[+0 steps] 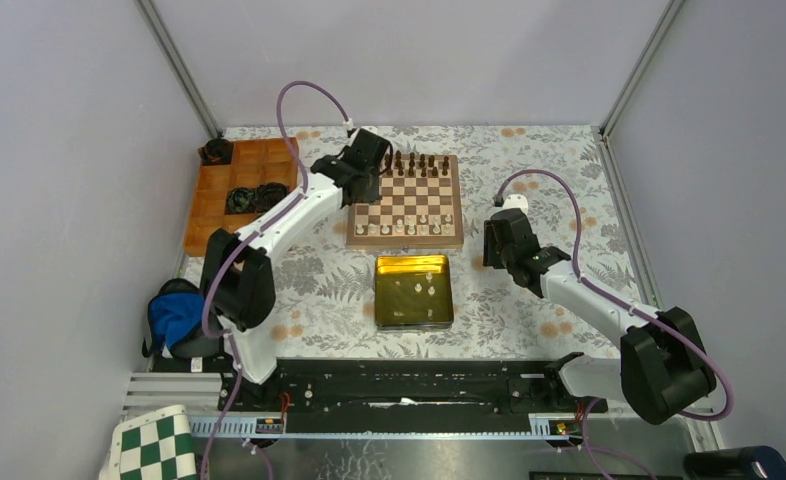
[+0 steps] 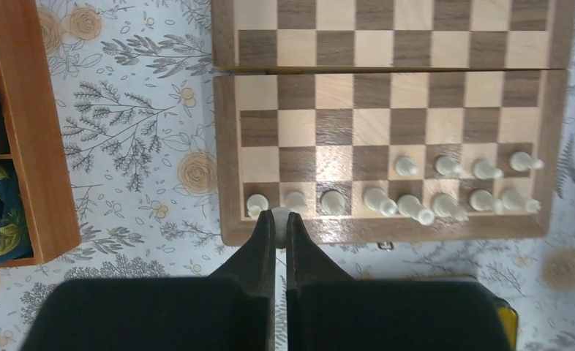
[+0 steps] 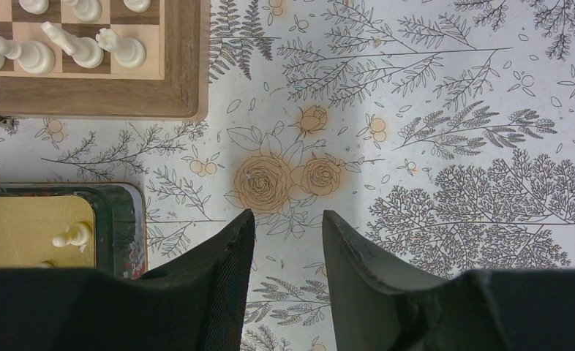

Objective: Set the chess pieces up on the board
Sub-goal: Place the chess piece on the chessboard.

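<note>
I should release the small cream piece, now held over the board's rim, from my left gripper on the light edge square [image 1: 362,220] [image 2: 260,163] behind the tray-side corner piece.
The wooden board [image 1: 405,241] lies at the table's middle back, dark brown pieces [image 1: 414,163] on its far rows. Cream chess pieces [image 2: 333,202] stand along the board's near row in the left wrist view, and several more [image 2: 445,166] stand in the second row at its right. My left gripper [image 2: 280,219] is shut on a small cream piece [image 2: 280,216], held over the board's rim [image 2: 226,146] beside the near row's left end. My right gripper [image 3: 287,219] is open and empty over the floral cloth, right of the board's corner [image 3: 182,73].
A green tin with a gold inside [image 1: 414,290] sits in front of the board and holds a few loose cream pieces [image 3: 72,235]. An orange compartment tray [image 1: 239,185] stands left of the board. A blue item [image 1: 174,315] lies near the left arm's base.
</note>
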`<state>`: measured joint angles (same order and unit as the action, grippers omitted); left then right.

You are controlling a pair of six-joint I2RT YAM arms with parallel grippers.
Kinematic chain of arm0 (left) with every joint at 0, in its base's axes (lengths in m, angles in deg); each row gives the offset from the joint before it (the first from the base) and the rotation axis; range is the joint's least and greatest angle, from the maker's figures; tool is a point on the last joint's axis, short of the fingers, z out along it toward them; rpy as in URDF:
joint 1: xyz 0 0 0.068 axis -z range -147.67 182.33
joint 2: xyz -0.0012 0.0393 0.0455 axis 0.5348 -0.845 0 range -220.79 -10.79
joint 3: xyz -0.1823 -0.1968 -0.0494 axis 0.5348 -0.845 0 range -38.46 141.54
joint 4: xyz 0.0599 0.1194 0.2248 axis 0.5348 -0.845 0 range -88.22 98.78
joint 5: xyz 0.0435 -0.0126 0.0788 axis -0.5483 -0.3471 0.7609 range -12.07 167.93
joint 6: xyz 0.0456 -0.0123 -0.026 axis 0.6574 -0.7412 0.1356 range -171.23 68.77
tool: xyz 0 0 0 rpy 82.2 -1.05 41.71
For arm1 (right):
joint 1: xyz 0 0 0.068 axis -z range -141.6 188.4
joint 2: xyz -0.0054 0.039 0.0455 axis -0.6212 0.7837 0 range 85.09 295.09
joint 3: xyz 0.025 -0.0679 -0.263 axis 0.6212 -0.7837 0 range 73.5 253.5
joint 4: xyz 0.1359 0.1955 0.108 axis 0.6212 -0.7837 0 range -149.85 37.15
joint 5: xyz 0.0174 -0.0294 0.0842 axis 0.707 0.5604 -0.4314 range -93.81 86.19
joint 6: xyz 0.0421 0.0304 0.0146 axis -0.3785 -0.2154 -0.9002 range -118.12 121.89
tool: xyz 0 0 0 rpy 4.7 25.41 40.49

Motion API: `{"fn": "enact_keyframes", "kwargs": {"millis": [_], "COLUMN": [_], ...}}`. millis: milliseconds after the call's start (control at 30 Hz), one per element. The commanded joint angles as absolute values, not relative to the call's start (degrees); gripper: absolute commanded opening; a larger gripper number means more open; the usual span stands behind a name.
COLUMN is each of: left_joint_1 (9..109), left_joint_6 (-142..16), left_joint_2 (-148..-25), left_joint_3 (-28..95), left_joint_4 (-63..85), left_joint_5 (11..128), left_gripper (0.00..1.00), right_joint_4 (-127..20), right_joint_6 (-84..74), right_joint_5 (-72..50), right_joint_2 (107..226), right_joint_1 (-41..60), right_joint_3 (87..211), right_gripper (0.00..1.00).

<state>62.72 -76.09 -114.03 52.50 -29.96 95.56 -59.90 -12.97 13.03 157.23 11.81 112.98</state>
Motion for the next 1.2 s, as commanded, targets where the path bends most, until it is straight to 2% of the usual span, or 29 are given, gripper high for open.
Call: {"fn": "enact_keyframes", "kwargs": {"millis": [0,433,1167], "left_joint_1": [60.3,55.8,55.0], "left_joint_6": [-76.8,-76.8,-76.4], "left_joint_2": [-118.8,-126.5,-129.4], "left_joint_3": [55.9,57.2,56.0], "left_joint_4": [-32.9,-31.9,-28.1], "left_joint_5": [95.8,91.5,88.1], "left_gripper": [0.00,0.00,0.00], "right_joint_4": [-59.5,-59.6,-59.4], "right_joint_6": [-13.1,-13.0,-12.4], "right_joint_5": [13.1,13.0,13.0], "right_joint_2": [155.5,156.7,157.4], "right_joint_1": [12.2,12.2,12.1], "right_joint_3": [114.6,115.4,115.1], "right_gripper": [0.46,0.46,0.46]}}
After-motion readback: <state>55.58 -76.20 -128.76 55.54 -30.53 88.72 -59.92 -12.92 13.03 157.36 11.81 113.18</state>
